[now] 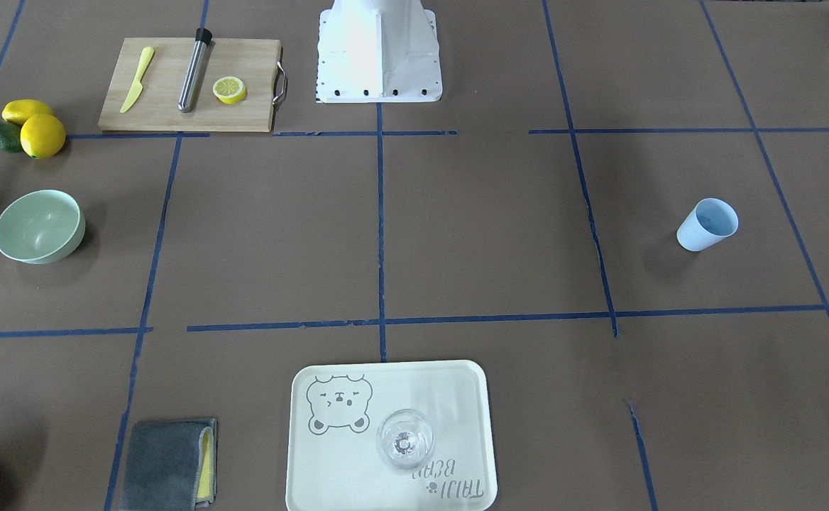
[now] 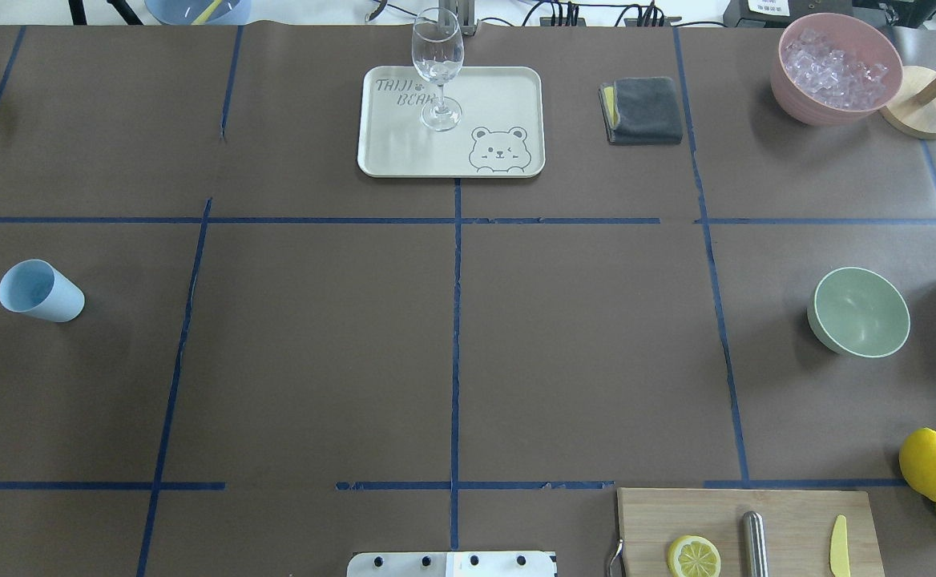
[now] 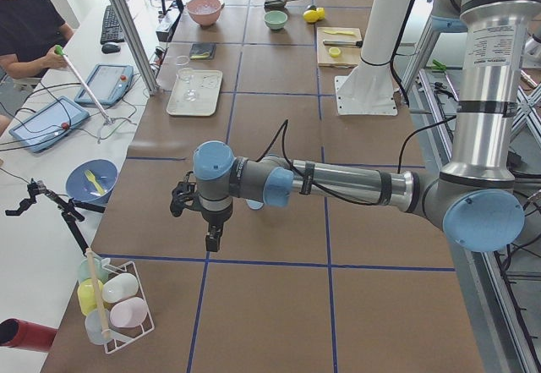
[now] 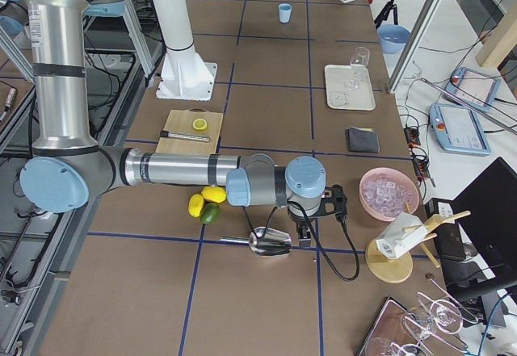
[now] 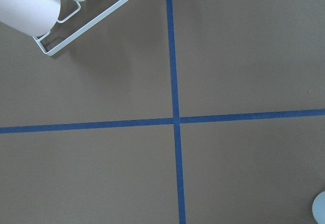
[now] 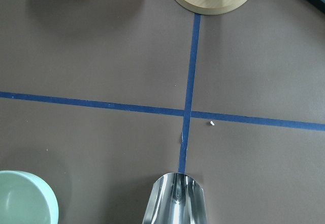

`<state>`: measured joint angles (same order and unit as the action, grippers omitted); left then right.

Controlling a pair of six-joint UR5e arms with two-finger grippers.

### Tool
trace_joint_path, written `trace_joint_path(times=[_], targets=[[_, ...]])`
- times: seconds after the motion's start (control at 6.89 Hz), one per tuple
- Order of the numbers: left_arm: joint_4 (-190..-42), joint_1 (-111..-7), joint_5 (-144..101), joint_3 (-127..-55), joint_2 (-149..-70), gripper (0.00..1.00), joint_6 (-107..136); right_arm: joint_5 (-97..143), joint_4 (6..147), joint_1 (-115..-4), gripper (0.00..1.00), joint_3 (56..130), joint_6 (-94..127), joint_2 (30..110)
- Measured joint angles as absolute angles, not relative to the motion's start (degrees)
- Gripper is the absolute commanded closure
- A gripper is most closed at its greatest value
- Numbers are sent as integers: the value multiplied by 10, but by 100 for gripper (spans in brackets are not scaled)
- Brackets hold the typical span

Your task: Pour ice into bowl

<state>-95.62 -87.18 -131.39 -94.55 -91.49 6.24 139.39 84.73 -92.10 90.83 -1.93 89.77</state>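
My right gripper moves to the mint-green bowl next and closes on the bowl's rim (image 1: 0, 238) (image 6: 55, 203), on the side closest to the metal scoop.
The pale mint-green bowl (image 1: 38, 227) stands empty on the robot's right side (image 2: 861, 311); its rim shows in the right wrist view (image 6: 20, 198). No loose ice cubes show. A blue cup (image 2: 39, 290) stands on the robot's left; I see no cubes in it. My left gripper (image 3: 211, 239) hangs over the table near the cup. My right gripper (image 4: 303, 239) hangs by a metal scoop (image 6: 175, 201), near the bowl. I cannot tell whether either gripper is open or shut.
A pink container of ice (image 2: 835, 68) and a wooden stand (image 2: 921, 100) sit far right. A tray (image 2: 508, 88) holds a wine glass (image 2: 437, 68). A grey cloth (image 2: 643, 110), a cutting board (image 2: 788, 513), lemons (image 2: 929, 463) and a cup rack (image 3: 114, 301) are around.
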Motion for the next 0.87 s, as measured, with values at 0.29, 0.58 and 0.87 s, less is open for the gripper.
trace_joint_path(times=[0.29, 0.58, 0.87], targets=[[-956, -872, -1314, -948, -915, 0, 63, 1394, 847, -921, 0, 907, -19, 897], [-957, -872, -1314, -950, -916, 0, 63, 1394, 846, -921, 0, 910, -19, 897], [-957, -872, -1314, -953, -915, 0, 62, 1394, 846, -921, 0, 915, -19, 894]])
